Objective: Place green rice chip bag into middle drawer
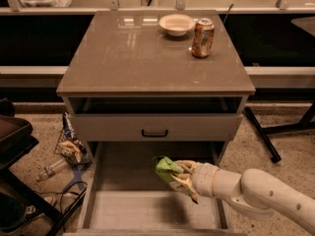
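Observation:
I will let go of the green rice chip bag with my gripper on the open drawer's pale bottom (156, 174), straight out from the black handle.
The green rice chip bag (166, 168) is crumpled and bright green, held in my gripper (180, 175) above the open middle drawer (123, 208). The white arm reaches in from the lower right, and the pale fingers (186, 182) are closed around the bag's right side. The bag hangs over the drawer's centre, a little right of the middle, above the pale floor. The drawer is pulled out wide below the closed drawer front with the small black handle (154, 132).
On the cabinet top (123, 53) stand a white bowl (176, 23) and an orange soda can (202, 31). Litter and a bottle lie on the floor at the left (69, 149). A dark table leg (261, 134) stands at the right.

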You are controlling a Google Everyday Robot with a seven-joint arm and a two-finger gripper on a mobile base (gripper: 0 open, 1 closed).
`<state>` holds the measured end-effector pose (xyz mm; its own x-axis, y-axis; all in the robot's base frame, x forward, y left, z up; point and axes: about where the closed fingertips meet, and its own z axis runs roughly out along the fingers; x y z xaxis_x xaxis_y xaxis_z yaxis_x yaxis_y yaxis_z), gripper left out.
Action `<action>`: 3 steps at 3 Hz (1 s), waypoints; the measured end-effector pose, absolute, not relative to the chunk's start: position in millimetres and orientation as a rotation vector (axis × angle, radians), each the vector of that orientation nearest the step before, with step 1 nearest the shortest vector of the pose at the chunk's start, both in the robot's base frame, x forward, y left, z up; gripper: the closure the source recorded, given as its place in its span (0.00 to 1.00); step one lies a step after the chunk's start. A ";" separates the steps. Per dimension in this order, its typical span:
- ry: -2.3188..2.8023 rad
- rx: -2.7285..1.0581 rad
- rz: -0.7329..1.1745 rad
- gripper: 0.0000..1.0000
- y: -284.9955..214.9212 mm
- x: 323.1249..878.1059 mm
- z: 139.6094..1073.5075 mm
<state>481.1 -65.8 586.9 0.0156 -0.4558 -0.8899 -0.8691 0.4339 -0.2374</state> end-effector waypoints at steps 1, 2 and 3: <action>1.623 -1.192 0.405 1.00 -52.1 485.2 563.0; 1.625 -1.189 0.346 1.00 -43.6 490.2 554.5; 1.622 -1.191 0.295 1.00 -35.3 498.9 549.8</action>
<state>498.9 -35.3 549.8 0.0497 -0.5458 -0.8365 -0.8056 0.4731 -0.3566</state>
